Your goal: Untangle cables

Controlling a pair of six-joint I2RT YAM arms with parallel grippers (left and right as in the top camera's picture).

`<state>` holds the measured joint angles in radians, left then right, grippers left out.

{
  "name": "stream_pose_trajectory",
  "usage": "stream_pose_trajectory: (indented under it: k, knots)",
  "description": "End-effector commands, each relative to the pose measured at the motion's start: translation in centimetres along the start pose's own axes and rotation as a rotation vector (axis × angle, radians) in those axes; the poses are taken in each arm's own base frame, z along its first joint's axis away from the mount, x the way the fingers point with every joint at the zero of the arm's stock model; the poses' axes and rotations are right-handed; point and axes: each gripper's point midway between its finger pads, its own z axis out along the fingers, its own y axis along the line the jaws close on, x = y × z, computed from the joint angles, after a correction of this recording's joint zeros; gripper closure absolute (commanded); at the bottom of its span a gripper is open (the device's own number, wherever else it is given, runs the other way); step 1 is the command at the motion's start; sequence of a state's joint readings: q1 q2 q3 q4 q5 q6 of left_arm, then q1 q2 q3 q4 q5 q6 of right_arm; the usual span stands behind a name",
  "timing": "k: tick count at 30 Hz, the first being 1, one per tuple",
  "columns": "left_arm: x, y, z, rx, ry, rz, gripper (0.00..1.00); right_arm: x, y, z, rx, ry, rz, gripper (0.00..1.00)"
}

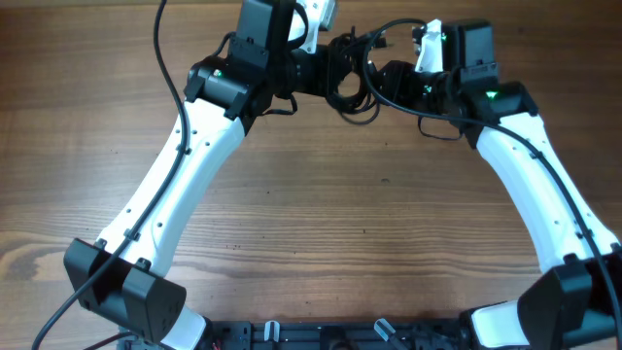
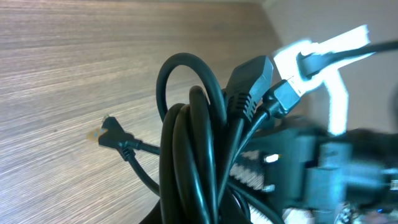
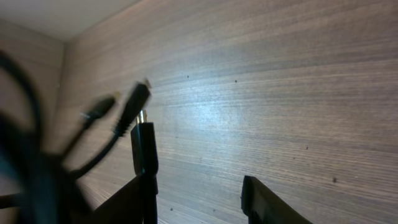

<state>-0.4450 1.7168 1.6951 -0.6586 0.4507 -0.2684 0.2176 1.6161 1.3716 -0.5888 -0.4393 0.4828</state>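
The heap of cables is next to the open fingers of my right gripper, so that gripper should back away, turn toward the heap and grab a hanging cord (image 1: 360, 115).
The cables (image 1: 352, 80) are a bunch of thin black cords between the two grippers at the far middle of the table. In the left wrist view the bunch (image 2: 193, 155) fills the middle and hides the jaws. It hangs above the wood, and one plug end (image 2: 115, 137) hangs with it. My left gripper (image 1: 326, 70) is shut on the bunch. My right gripper (image 1: 386, 83) is just right of the bunch. In the right wrist view its fingers (image 3: 196, 180) are open with nothing between them, and a black plug (image 3: 143, 149) rests against the left finger. Two more plug ends (image 3: 127, 109) stick out behind it.
The table (image 1: 321, 214) is wood-grain. The arms' own thicker black wires (image 1: 170, 68) run along the white arms. The table's far edge is close behind the grippers.
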Motion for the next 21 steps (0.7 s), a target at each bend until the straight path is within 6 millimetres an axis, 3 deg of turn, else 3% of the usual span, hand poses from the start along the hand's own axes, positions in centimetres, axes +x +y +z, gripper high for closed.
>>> stream_pose_trajectory:
  k: [1, 2, 3, 5, 7, 12, 14, 15, 17, 18, 19, 21]
  knots:
    - [-2.1, -2.1, -1.2, 0.105, -0.060, -0.161, 0.96, 0.1, -0.3, 1.1, -0.007, 0.031, 0.048, 0.66]
    - [-2.6, -2.5, -1.5, 0.142, -0.071, -0.189, 0.96, 0.2, -0.4, 1.1, -0.005, 0.034, 0.055, 0.69]
    - [-3.7, -2.8, -2.0, 0.188, -0.091, -0.258, 0.96, 0.4, -0.4, 1.0, -0.002, 0.040, 0.058, 0.80]
    - [-5.0, -1.3, -2.8, 0.198, -0.120, -0.443, 0.96, 1.0, -0.8, 1.0, 0.013, 0.064, 0.073, 0.94]
    - [-5.9, 1.0, -3.8, 0.187, -0.136, -0.697, 0.96, 2.0, -1.4, 0.8, 0.038, 0.105, 0.098, 0.96]
    - [-6.8, 3.2, -5.3, 0.206, -0.142, -0.916, 0.96, 5.4, -2.6, 0.2, 0.094, 0.237, 0.142, 0.96]
    - [-6.8, 3.5, -5.4, 0.209, -0.141, -0.982, 0.96, 7.2, -1.3, -0.3, 0.012, 0.324, 0.099, 0.96]
    - [-6.9, 3.5, -5.4, 0.211, -0.141, -1.017, 0.96, 8.2, 0.3, -0.6, -0.080, 0.378, 0.061, 0.95]
    - [-6.9, 3.6, -5.4, 0.212, -0.140, -1.039, 0.96, 9.4, 2.1, -1.0, -0.176, 0.427, 0.011, 0.89]
    - [-6.9, 3.6, -5.4, 0.212, -0.140, -1.038, 0.96, 9.6, 2.1, -1.0, -0.178, 0.434, -0.008, 0.82]
    - [-6.8, 3.5, -5.4, 0.211, -0.138, -1.033, 0.96, 9.5, 1.8, -0.9, -0.167, 0.422, -0.056, 0.64]
    - [-6.9, 3.6, -5.4, 0.199, -0.152, -0.929, 0.96, 7.6, -0.5, -1.1, -0.073, 0.362, -0.062, 0.43]
